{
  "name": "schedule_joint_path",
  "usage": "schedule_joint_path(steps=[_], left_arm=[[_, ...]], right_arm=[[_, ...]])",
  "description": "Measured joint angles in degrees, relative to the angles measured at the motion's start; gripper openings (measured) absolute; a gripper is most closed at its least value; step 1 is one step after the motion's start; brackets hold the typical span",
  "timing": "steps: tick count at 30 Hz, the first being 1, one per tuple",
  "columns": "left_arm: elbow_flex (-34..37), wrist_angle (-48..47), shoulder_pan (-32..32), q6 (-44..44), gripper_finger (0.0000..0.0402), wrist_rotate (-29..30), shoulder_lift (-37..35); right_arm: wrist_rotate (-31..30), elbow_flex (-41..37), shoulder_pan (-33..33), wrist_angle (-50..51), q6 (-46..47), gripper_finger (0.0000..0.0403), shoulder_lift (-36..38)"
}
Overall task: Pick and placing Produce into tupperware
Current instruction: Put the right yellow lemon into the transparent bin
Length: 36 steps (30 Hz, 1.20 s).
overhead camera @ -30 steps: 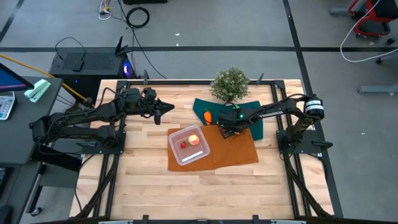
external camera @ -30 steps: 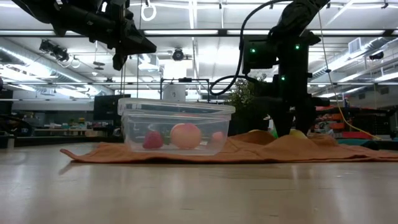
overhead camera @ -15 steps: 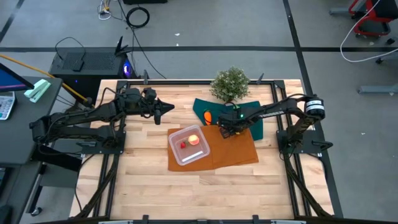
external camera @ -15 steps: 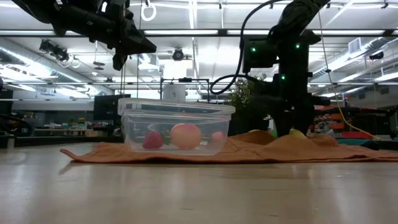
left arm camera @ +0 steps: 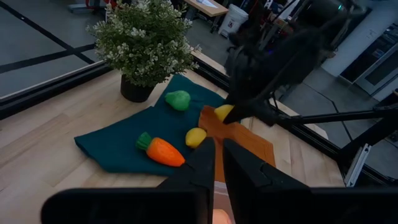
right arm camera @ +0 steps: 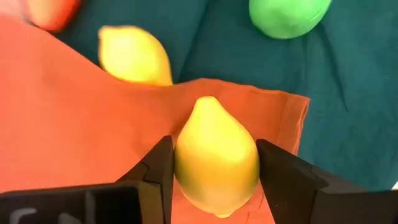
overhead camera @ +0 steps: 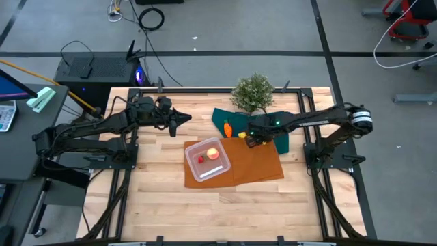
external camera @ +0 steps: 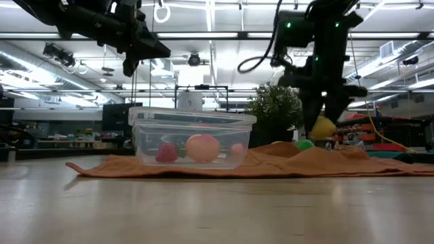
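My right gripper is to bring the yellow lemon high over the peach-red fruit. It will let go of the lemon above the clear tupperware (overhead camera: 209, 152) there.
My right gripper (overhead camera: 247, 137) is shut on a yellow lemon (right arm camera: 216, 163), held above the edge of the orange cloth (overhead camera: 263, 164); the lemon also shows in the low view (external camera: 323, 127). A second lemon (right arm camera: 134, 55), a green ball (right arm camera: 287, 14) and an orange carrot (left arm camera: 163, 150) lie on the dark green cloth (overhead camera: 222, 116). The clear tupperware (overhead camera: 194, 174) stands on the orange cloth's left part, with a peach-red fruit (overhead camera: 214, 153) and a small red piece (overhead camera: 201, 158) inside. My left gripper (overhead camera: 186, 119) hovers shut and empty, left of the carrot. My right gripper pinches the lemon across its middle, one finger on each side (right arm camera: 183, 165). The fingers come from above, pointing down. The lemon hangs between them, lifted clear of the cloths, with its pointed end (right arm camera: 205, 102) sticking out sideways.
A bushy potted plant (overhead camera: 252, 92) stands at the far edge behind the dark green cloth. The orange cloth is rumpled to the right of the tupperware (external camera: 190, 135). Bare wood lies along the near side and the left of the table.
My right gripper has risen with the lemon, which lay on the cloth a second ago and now hangs clear above it. The right arm has gone straight up. The left arm has kept still.
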<state>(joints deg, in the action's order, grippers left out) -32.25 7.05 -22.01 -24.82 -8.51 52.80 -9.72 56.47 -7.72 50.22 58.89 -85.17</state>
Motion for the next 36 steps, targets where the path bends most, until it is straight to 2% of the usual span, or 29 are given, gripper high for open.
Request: schedule_joint_path(steps=[4,11,16,20,28,36], left_arm=[[0.00,-0.02,0.01,-0.02,0.0030,0.00,0.01],[0.00,-0.02,0.01,0.02,0.0032,0.00,0.02],[0.00,-0.03,-0.05,0.48,0.0040,0.00,-0.01],[0.00,-0.11,-0.06,0.52,0.0038,0.00,-0.01],[0.00,-0.20,-0.06,0.61,0.0030,-0.02,-0.01],[0.00,-1.30,-0.79,2.73,0.0040,-0.09,-2.86]], right_arm=[[-0.02,0.02,0.64,0.43,2.18,0.0141,4.65],[0.18,0.07,4.31,1.28,0.61,0.0141,10.55],[1.24,0.09,7.10,-8.38,-4.68,0.0143,11.32],[2.12,2.12,6.89,-14.17,-7.40,0.0142,9.37],[3.43,17.22,4.18,-15.49,-24.38,0.0145,1.08],[12.84,33.69,2.00,-7.46,-40.69,0.0143,-7.90]])
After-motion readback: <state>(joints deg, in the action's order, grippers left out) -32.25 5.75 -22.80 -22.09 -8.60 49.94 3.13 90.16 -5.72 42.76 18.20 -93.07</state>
